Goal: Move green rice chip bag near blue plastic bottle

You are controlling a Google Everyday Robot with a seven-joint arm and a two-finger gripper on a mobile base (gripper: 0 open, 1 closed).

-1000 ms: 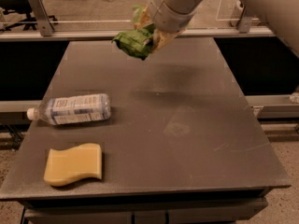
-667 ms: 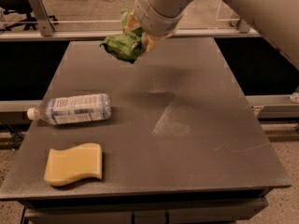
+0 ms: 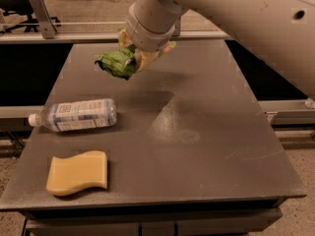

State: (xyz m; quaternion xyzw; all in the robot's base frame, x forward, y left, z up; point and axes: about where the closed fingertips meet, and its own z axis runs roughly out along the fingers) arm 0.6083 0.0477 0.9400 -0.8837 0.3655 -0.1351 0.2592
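Observation:
My gripper needs to set the green rice chip bag down on the table [image 3: 135, 86] just beyond the base of the blue plastic bottle.
The green rice chip bag [image 3: 116, 63] is crumpled and held in the air above the far left part of the table. My gripper [image 3: 134, 57] is shut on the bag, coming down from the large white arm at the top. The clear plastic bottle [image 3: 76, 115] lies on its side near the table's left edge, cap pointing left. The bag hangs above and a little to the right of the bottle, apart from it.
A yellow wavy-edged sponge [image 3: 78, 172] lies at the front left of the dark grey table [image 3: 206, 146]. A metal rail [image 3: 64, 36] runs behind the table. The arm's shadow falls on the middle of the table.
My gripper has carried the green bag leftward and lower, toward the bottle. The bottle and sponge have not moved.

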